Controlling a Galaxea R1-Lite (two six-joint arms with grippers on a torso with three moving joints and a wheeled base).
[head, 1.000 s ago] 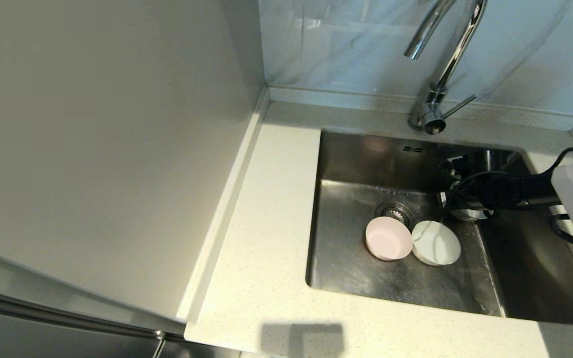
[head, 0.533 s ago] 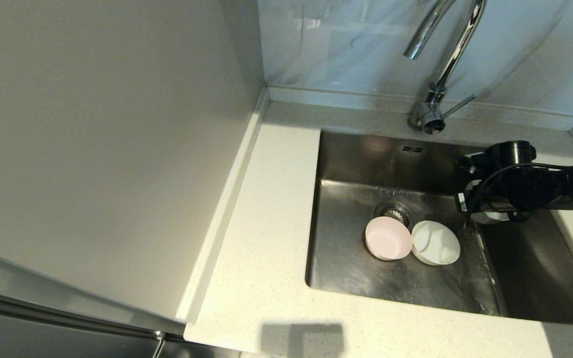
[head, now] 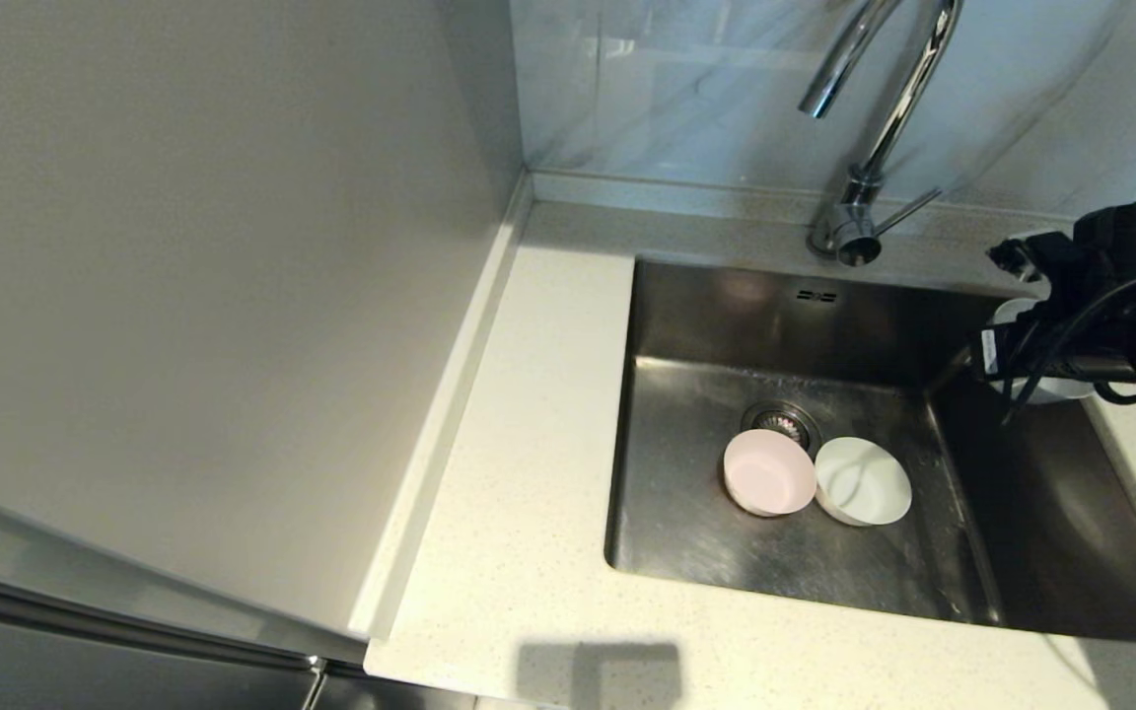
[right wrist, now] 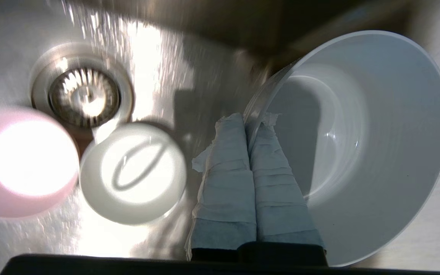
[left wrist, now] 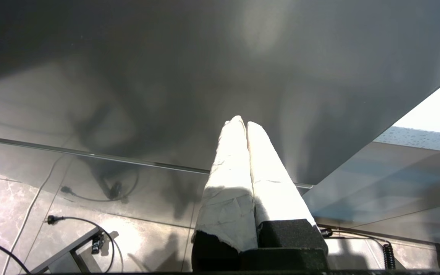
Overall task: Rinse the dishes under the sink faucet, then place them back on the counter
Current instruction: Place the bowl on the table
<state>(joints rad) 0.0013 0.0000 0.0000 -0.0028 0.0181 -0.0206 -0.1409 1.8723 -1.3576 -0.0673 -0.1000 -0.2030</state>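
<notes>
I need to use my right gripper to set the pale grey bowl down on the counter beside the sink's back corner that is farthest from the beige wall panel.
My right gripper [right wrist: 248, 120] is shut on the rim of the pale grey bowl [right wrist: 357, 145]. One finger is inside the bowl and one outside. In the head view my right arm [head: 1120, 325] holds that bowl [head: 1019, 314] over the right edge of the sink [head: 726, 306], well above the basin floor. The pale pink bowl [head: 770, 473] and the white bowl [head: 864, 480] lie side by side on the sink floor beside the strainer drain [head: 782, 421]. The chrome faucet [head: 874, 128] stands behind the sink. My left gripper [left wrist: 241, 122] is shut and empty, parked at about counter [head: 529, 444] height.
A plain beige wall panel [head: 183, 296] rises along the counter's left side behind a raised rim [head: 450, 394]. A marbled backsplash [head: 686, 99] stands behind the faucet, whose thin lever [head: 908, 209] points right. The left wrist view shows a dark cabinet front and cables on the floor.
My right arm has lifted the grey bowl out of the basin and carried it up and to the right, towards the sink's right edge. The pink and white bowls have stayed put.
</notes>
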